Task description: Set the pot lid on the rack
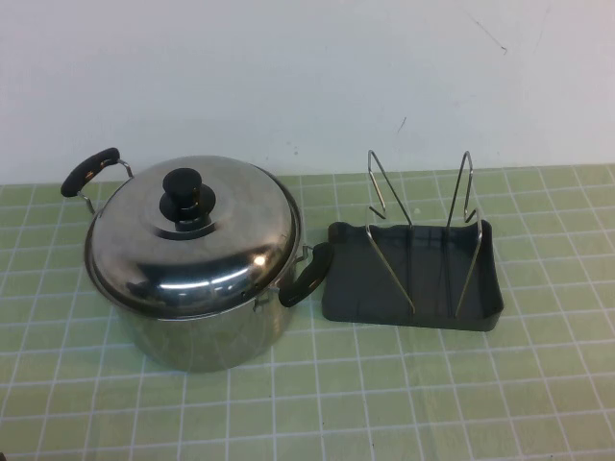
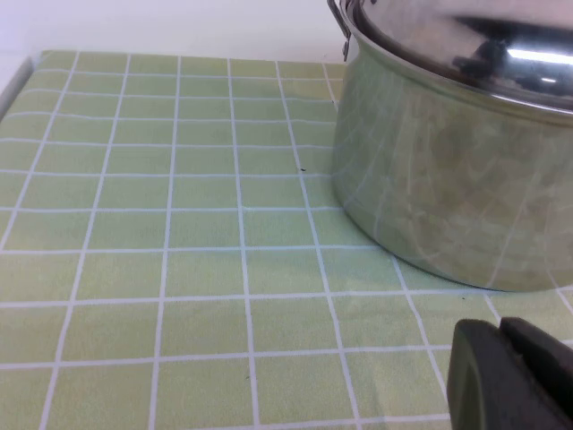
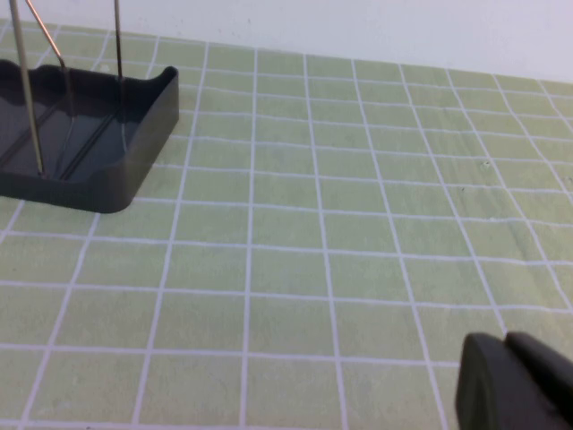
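Note:
Next, the left gripper goes to the pot lid's black knob [image 1: 183,193] and closes there, since the lid lifts by it.
The pot lid [image 1: 192,245], shiny domed steel with a black knob [image 1: 187,192], sits on the steel pot [image 1: 207,331] at the left of the table. Its edge shows in the left wrist view [image 2: 466,45] above the pot wall [image 2: 448,197]. The rack [image 1: 413,274], a dark grey tray with two chrome wire loops, stands right of the pot; its corner shows in the right wrist view [image 3: 98,143]. My left gripper [image 2: 506,336] is shut and empty, low over the mat near the pot. My right gripper [image 3: 508,345] is shut and empty over the mat, apart from the rack.
The pot has two black handles, one at the back left [image 1: 88,171] and one [image 1: 306,274] close to the rack's left edge. A green tiled mat [image 1: 384,403] covers the table. A white wall [image 1: 288,67] stands behind.

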